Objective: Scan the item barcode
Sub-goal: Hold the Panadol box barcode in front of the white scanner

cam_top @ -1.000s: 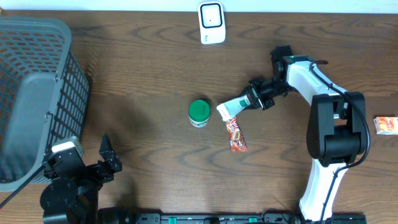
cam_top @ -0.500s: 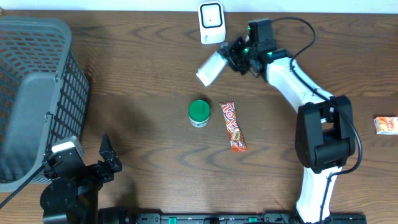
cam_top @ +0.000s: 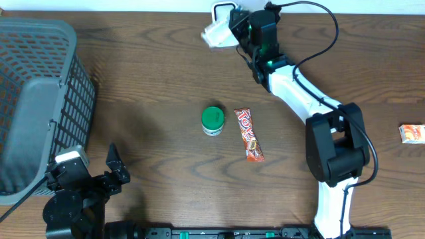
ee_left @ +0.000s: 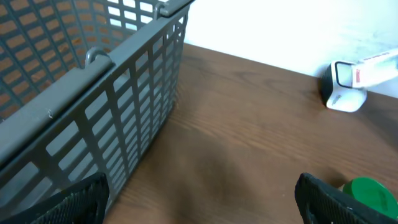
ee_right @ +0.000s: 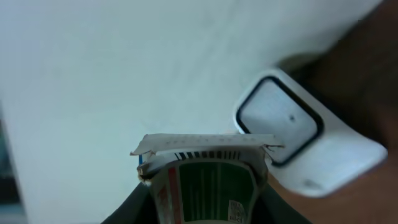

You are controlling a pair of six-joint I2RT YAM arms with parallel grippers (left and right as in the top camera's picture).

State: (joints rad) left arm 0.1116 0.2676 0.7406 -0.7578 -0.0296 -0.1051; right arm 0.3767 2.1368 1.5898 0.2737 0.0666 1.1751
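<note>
My right gripper has the white box with green print. It will let go of the box on the table (cam_top: 380,129) beside the small orange packet, on the side facing the candy bar.
My right gripper (cam_top: 240,30) is shut on the item (cam_top: 216,31), a white box with green print and black stripes at one end. It holds the box raised at the table's far edge, right over the white barcode scanner (cam_top: 224,7), which the box partly hides from above. In the right wrist view the box (ee_right: 208,180) sits between my fingers, its striped end up, and the scanner's dark-rimmed window (ee_right: 280,121) is just behind it to the right. In the left wrist view the box (ee_left: 379,65) lies across the scanner (ee_left: 342,90). My left gripper (ee_left: 199,202) stands open and empty at the near left.
A grey plastic basket (cam_top: 40,99) fills the left side, close to my left gripper. A green-lidded tub (cam_top: 212,121) and an orange candy bar (cam_top: 250,135) lie mid-table. A small orange packet (cam_top: 412,133) sits at the right edge.
My right arm has lifted the box from beside the candy bar and carried it outward and left to the scanner. The left arm has not moved.
</note>
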